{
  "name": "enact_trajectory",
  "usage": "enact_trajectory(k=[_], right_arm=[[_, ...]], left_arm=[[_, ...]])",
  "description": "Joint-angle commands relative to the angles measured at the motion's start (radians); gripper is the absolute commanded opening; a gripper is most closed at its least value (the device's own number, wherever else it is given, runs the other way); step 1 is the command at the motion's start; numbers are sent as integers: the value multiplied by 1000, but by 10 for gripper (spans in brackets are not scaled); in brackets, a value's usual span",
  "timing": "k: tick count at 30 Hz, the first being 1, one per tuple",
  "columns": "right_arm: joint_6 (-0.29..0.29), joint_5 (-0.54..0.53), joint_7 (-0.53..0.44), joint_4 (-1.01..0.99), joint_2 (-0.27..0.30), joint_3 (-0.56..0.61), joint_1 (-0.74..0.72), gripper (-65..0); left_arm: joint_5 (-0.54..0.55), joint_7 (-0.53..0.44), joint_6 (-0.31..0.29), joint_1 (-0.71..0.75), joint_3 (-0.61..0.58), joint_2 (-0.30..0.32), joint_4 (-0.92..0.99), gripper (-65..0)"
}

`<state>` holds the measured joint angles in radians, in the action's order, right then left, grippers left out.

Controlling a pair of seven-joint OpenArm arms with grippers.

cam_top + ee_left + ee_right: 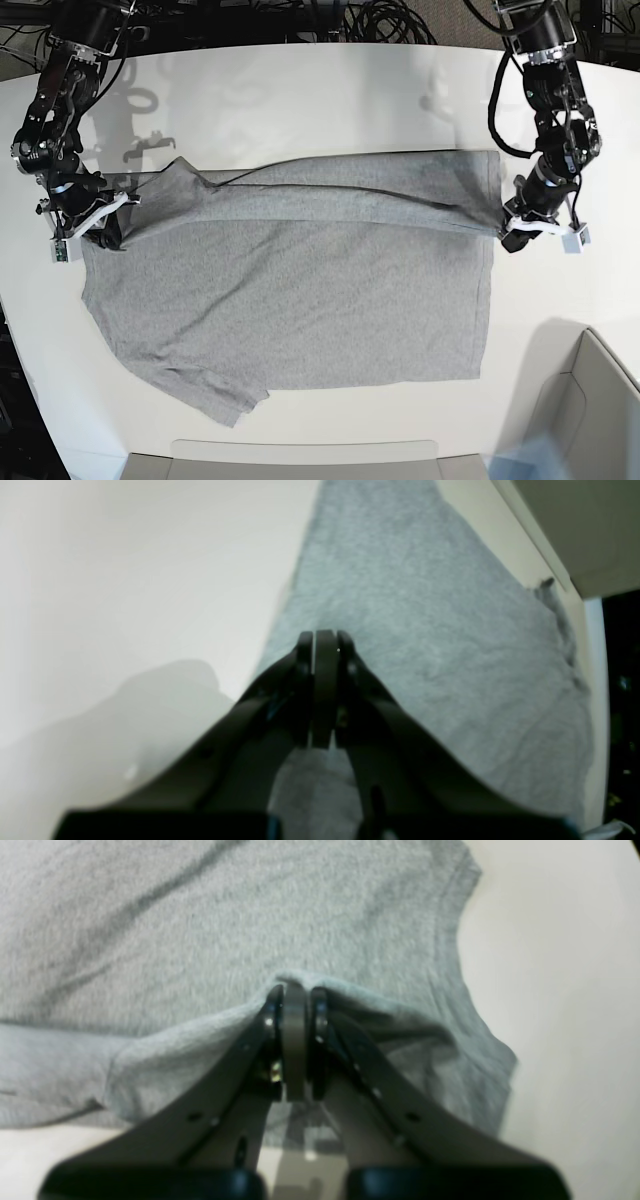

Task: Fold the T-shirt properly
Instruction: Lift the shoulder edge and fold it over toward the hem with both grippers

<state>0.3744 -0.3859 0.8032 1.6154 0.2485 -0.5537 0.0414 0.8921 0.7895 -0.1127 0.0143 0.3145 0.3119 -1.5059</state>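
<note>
The robot's right gripper will lay the T-shirt's folded edge down on the flat fabric (119,272) (315,966) by its side edge, toward the tray.
The heather-grey T-shirt (300,300) lies spread on the white table (300,100), plain side up, its far edge drawn over into a long taut fold. My right gripper (98,222) is at the sleeve end on the base view's left. In the right wrist view the right gripper (295,990) is shut, with T-shirt (200,915) fabric bunched up around its tips. My left gripper (507,230) is at the hem corner on that view's right. The left wrist view shows the left gripper (325,635) shut over the T-shirt (425,630); the pinch itself is hidden.
A grey bin (590,400) stands at the front right corner, and the tray at the front edge shows in the left wrist view. A grey tray (280,460) sits along the front edge. Black cables (380,20) lie behind the table.
</note>
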Motion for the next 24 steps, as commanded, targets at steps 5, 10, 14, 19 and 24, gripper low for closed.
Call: enact_trajectory(k=[5,10,14,19,24], right_arm=[[4,-8,-31,-59,39,-2,-81,-650],[4,-8,-32,-146,68,1,-143,-650],[2,-8,-63,-208,99,62,-182,-650],[1,-8,-143,-297,116,139,-216,-650],[1,-8,-146,-353,113,145,-262,-650]], left_arm=[[3,-18,-2,-95,-30,43,58,-650],[2,-18,-2,-159,-30,48,150,-650],[-92,-18,-3,-204,-30,40,176,-650],[-189,-29,-3,-262,-85,39,181,-650],[-212,-31,-3,-281,-94,39,181,-650]])
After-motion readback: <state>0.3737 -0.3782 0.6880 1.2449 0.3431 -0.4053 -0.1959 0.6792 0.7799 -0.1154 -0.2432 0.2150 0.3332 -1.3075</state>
